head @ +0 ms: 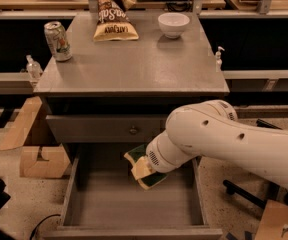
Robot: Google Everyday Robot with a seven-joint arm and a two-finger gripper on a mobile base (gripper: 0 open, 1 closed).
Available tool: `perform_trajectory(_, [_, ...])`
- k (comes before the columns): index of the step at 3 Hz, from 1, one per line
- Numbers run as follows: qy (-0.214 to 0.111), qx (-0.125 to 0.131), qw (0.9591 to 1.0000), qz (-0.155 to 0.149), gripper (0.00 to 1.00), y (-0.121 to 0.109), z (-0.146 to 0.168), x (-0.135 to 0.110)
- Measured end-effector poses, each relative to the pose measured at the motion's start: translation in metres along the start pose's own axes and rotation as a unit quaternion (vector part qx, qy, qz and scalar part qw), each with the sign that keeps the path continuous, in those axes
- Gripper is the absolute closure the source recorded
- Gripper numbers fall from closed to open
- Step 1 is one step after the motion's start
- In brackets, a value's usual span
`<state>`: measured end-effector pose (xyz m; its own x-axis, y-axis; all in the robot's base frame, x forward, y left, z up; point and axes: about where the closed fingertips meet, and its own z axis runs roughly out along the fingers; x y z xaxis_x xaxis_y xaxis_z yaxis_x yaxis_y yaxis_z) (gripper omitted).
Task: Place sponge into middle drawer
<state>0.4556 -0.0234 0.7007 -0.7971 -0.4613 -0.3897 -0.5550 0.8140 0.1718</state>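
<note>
The robot's gripper should release the sponge on the middle drawer's grey bottom (115, 182), toward the side of the drawer near the cardboard boxes. The sponge is still held over the open drawer.
The sponge (143, 170) shows pale yellow foam with a dark green edge. It is held at the end of my white arm, over the back part of the open middle drawer (109, 204). My gripper (146, 168) is mostly hidden behind the arm's wrist and the sponge; it holds the sponge a little above the drawer's bare grey floor. The drawer is pulled out wide below the grey drawer front with a small round knob (132, 130).
On the cabinet top (134, 64) stand a soda can (57, 40), a chip bag (113, 18) and a white bowl (173, 24). Cardboard boxes (39, 159) lie on the floor at left. A chair base (244, 194) stands at right.
</note>
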Motion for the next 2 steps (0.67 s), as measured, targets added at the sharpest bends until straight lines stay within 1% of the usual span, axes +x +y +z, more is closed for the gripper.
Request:
perform_trajectory(1, [0.000, -0.017, 0.9997, -0.018, 1.00, 0.011, 0.050, -0.014])
perform_trajectory(2, [-0.029, -0.062, 0.9973, -0.027, 1.00, 0.021, 0.127, -0.039])
